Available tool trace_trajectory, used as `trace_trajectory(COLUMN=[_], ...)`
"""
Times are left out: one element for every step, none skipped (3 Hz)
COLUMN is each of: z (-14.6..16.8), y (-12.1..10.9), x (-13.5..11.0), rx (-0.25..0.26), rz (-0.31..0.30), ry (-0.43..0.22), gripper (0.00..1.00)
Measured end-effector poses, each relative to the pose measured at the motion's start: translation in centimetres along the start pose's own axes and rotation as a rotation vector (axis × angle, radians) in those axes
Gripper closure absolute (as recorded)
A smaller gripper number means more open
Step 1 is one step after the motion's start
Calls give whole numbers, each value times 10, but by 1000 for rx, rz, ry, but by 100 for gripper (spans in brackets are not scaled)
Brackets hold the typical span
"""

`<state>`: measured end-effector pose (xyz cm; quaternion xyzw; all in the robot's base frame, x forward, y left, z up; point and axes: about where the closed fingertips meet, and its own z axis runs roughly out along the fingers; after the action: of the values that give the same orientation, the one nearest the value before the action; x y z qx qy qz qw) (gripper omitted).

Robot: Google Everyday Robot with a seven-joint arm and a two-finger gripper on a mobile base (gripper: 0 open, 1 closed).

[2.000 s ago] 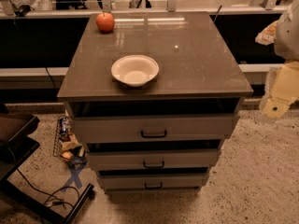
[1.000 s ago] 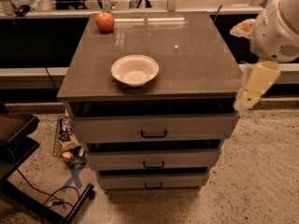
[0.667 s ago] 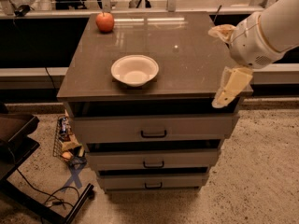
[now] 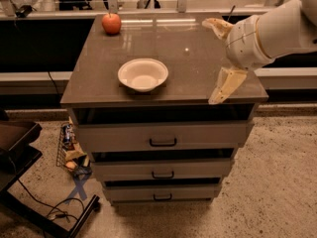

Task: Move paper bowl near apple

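The paper bowl's rim [image 4: 165, 74], on the side facing the gripper, should be the next place my gripper goes to and takes hold.
The off-white paper bowl [image 4: 142, 74] sits upright near the front middle of the brown cabinet top [image 4: 193, 58]. The red-orange apple [image 4: 111, 23] stands at the far left corner of the same top, well apart from the bowl. My gripper [image 4: 218, 57] reaches in from the right, over the right part of the top, to the right of the bowl and not touching it. Its two pale fingers [image 4: 225, 85] are spread wide apart and hold nothing.
The cabinet has three drawers [image 4: 163, 142] with dark handles below the top. A dark cart [image 4: 20, 148] stands at the left on the floor, with a wire basket of snack packets [image 4: 69, 150] and cables beside it. Counters run behind the cabinet.
My arm has swung in from the far right edge of the view leftward over the right side of the cabinet top. The bowl and apple have not moved.
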<state>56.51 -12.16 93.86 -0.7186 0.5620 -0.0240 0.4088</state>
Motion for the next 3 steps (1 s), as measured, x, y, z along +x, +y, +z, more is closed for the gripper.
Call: trace_trajectory(z=[0,24,53], y=[0,0,-2], x=[-2,-12,-19], rx=[4,22,74], rz=[5,1,8], ry=[-7,-51,-115], gripper=[0,0,0])
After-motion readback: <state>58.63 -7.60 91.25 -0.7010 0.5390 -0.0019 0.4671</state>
